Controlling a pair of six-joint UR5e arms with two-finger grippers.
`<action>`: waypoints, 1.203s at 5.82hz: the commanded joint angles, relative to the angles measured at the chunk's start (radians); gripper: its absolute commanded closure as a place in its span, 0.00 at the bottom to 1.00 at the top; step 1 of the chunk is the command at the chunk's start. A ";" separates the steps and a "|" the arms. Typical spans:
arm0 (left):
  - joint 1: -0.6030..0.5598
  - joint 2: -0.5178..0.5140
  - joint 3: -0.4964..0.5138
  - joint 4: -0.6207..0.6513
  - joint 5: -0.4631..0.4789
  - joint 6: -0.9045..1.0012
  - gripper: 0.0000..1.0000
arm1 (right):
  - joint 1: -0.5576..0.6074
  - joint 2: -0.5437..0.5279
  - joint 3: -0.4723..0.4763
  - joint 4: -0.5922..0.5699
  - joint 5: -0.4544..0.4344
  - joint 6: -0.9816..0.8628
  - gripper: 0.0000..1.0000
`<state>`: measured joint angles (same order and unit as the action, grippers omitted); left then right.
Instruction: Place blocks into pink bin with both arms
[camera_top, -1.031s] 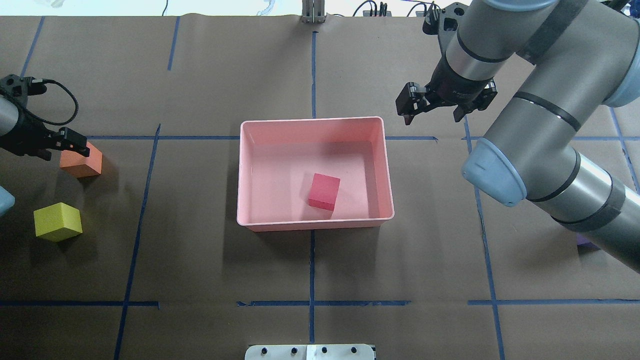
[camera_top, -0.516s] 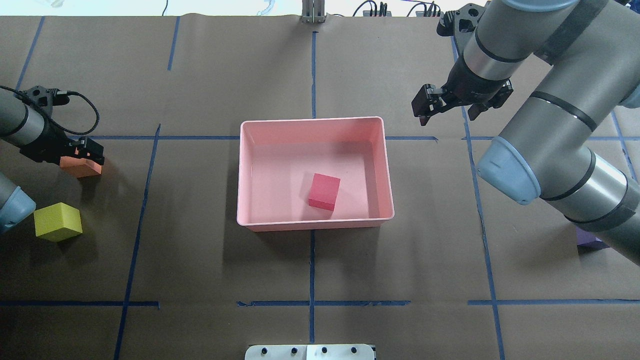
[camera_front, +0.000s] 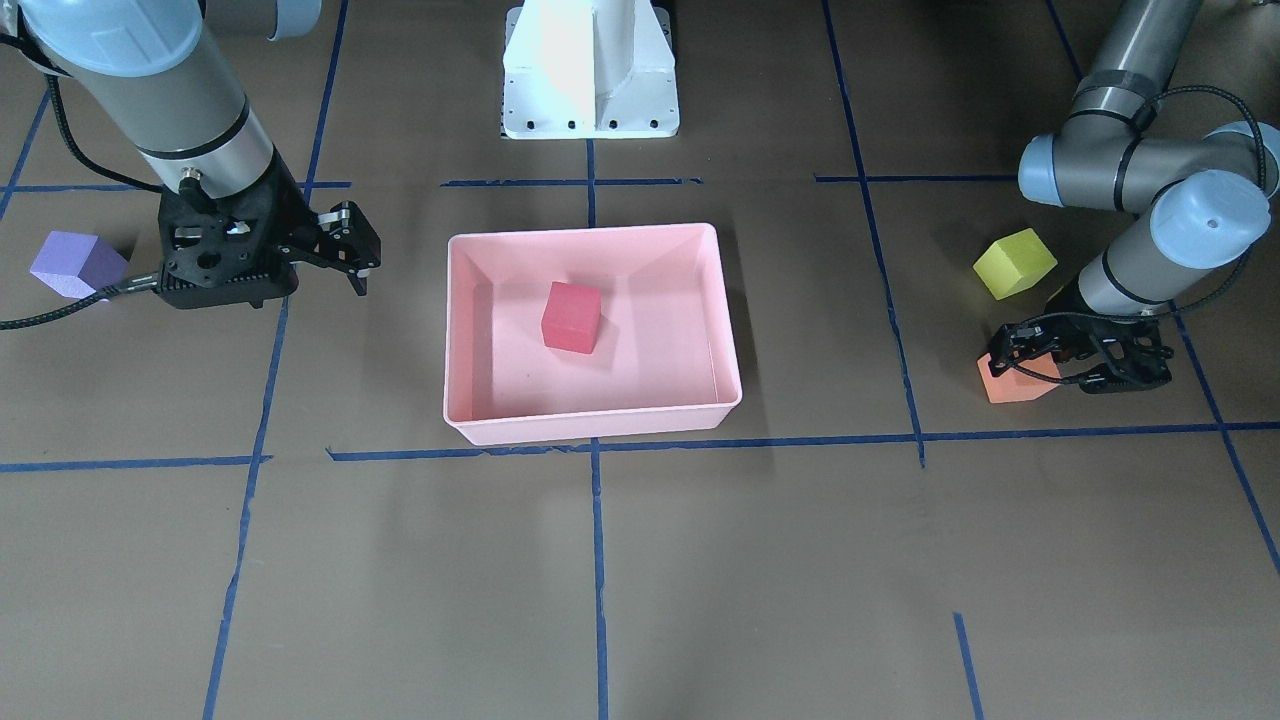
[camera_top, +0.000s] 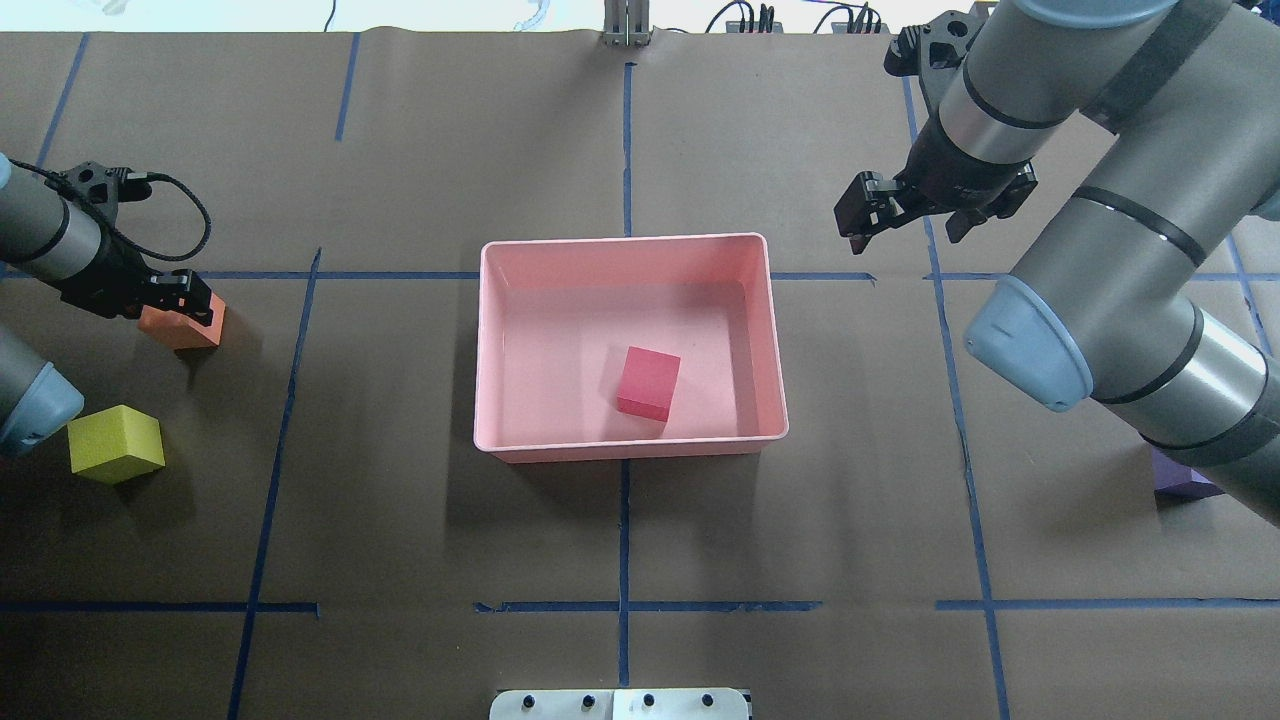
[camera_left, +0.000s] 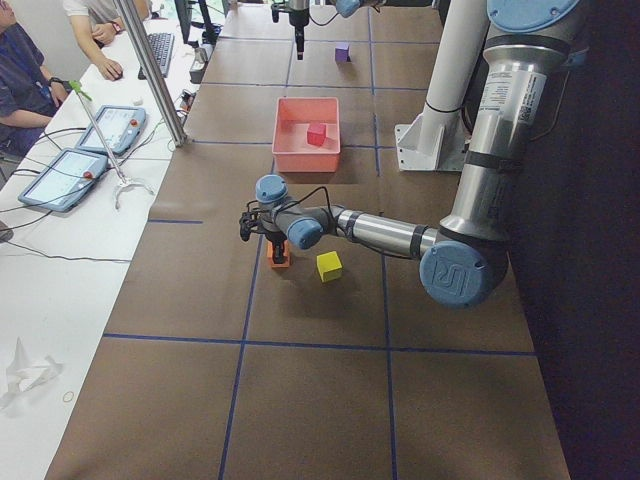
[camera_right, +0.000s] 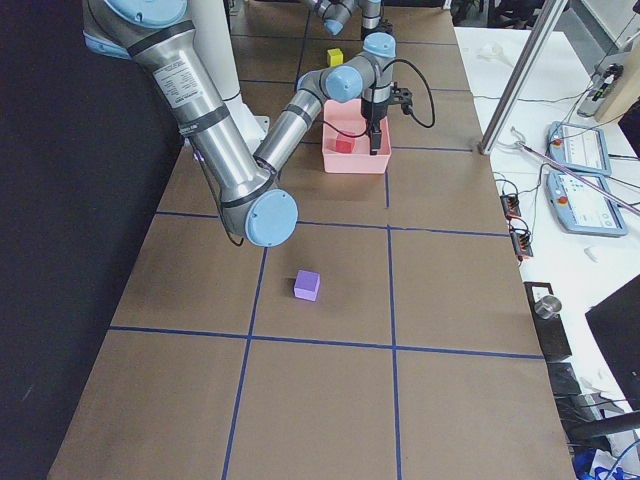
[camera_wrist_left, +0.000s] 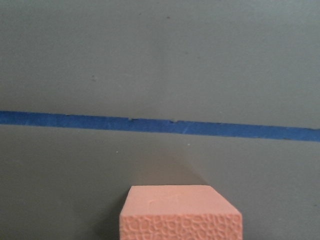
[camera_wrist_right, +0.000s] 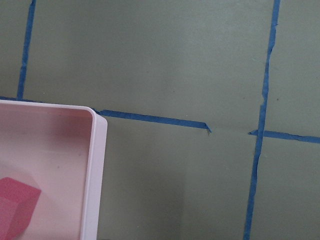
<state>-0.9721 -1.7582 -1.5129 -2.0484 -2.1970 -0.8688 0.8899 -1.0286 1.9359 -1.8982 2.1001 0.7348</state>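
Next, my left gripper drops the orange block on the pink bin's bottom (camera_front: 668, 338), between the red block and the side of the bin.
The pink bin (camera_top: 625, 241) sits mid-table and holds the red block (camera_top: 648, 382); both also show in the front view, bin (camera_front: 590, 428) and block (camera_front: 571, 317). My left gripper (camera_top: 190, 297) is low over the orange block (camera_top: 178, 328), fingers at its top edges, jaws closed on it. The left wrist view shows that block (camera_wrist_left: 180, 212) close at the bottom. The yellow-green block (camera_top: 115, 443) lies nearer me. My right gripper (camera_top: 900, 228) is open and empty beyond the bin's far right corner. The purple block (camera_top: 1185, 487) is mostly hidden by my right arm and shows plainly in the front view (camera_front: 75, 265).
Blue tape lines (camera_top: 625, 150) grid the brown table cover. The white robot base (camera_front: 590, 70) stands behind the bin. In the left side view, operators and tablets (camera_left: 105, 130) sit at a side table.
My left gripper has moved right and down onto the orange block, which shifted slightly right. My right gripper has drifted right and a little away from the bin.
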 joint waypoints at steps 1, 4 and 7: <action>-0.010 -0.082 -0.064 0.107 0.003 -0.007 0.59 | 0.036 -0.078 0.030 0.007 0.009 -0.108 0.00; 0.030 -0.339 -0.214 0.403 0.031 -0.247 0.59 | 0.196 -0.302 0.077 0.010 0.086 -0.460 0.00; 0.296 -0.567 -0.205 0.550 0.261 -0.464 0.58 | 0.265 -0.710 0.074 0.462 0.120 -0.551 0.00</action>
<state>-0.7459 -2.2664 -1.7284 -1.5252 -1.9982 -1.2796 1.1435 -1.5978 2.0118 -1.5968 2.2136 0.1936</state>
